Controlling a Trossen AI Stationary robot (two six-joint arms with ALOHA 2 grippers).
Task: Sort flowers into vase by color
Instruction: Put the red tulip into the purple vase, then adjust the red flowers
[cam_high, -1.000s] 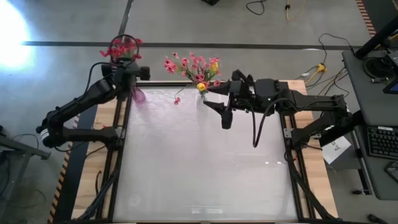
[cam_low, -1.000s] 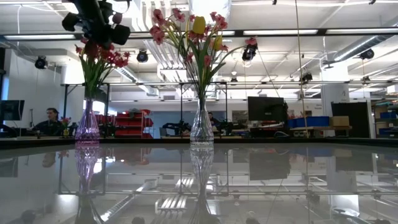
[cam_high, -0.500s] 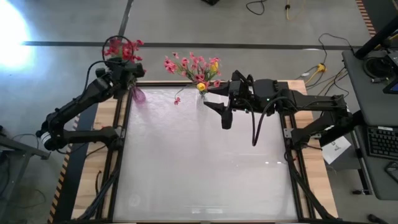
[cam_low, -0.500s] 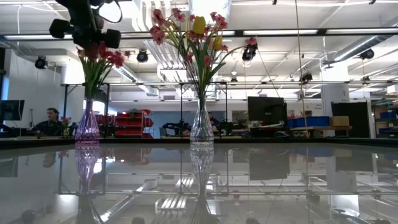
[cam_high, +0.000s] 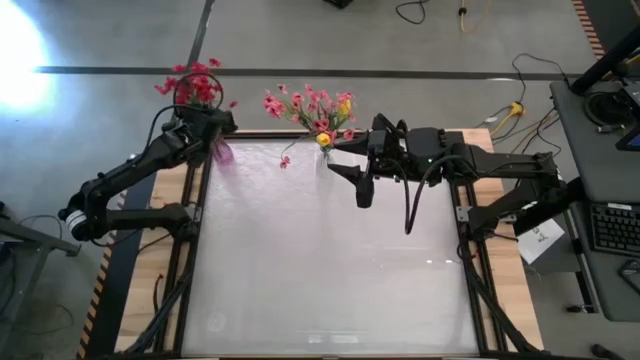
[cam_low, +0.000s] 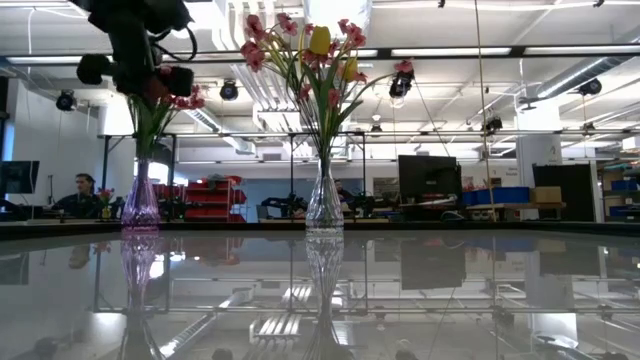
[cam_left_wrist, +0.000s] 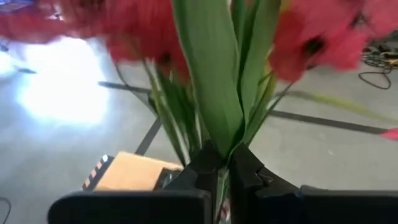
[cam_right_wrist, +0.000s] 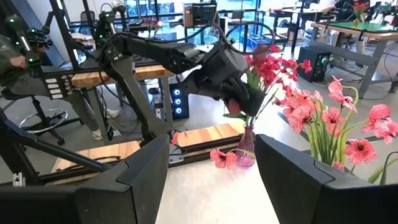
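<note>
The purple vase stands in the far corner close to the side bar, so my left gripper will open, retake the red flowers' stems (cam_low: 148, 132) and shift the purple vase inward.
My left gripper (cam_high: 206, 124) is shut on a bunch of red flowers (cam_high: 195, 85) above the purple vase (cam_high: 224, 153) at the table's far left. In the low view the green stems (cam_low: 143, 140) run from the gripper (cam_low: 140, 72) down into the vase's neck (cam_low: 141, 170). The clear vase (cam_low: 324, 200), at the middle of the far edge, holds pink and yellow flowers (cam_high: 312, 105). My right gripper (cam_high: 342, 157) hovers open just right of it, with nothing between its fingers (cam_right_wrist: 211, 180). One pink blossom (cam_high: 285, 160) hangs in the air on a bent stem between the vases. My left gripper pinches the red flowers' green stems and leaves (cam_left_wrist: 214, 134) between its two fingers, just below the blossoms (cam_left_wrist: 298, 37). The fingers come from the table's left side, slanting a little downward, and lie across the stems. The bunch stands roughly upright, its lower ends in the purple vase.
The table top (cam_high: 330, 260) is white and glossy. Black frame rails (cam_high: 190, 230) run along both of its sides. A person sits far off in the room behind the table (cam_low: 80, 192). The left arm (cam_right_wrist: 186, 59) shows in the right wrist view.
My left gripper has sunk a little toward the purple vase and rolled about its own line, still shut on the red flowers. The bunch has turned with it, and its blossoms now spread wider in the high view.
</note>
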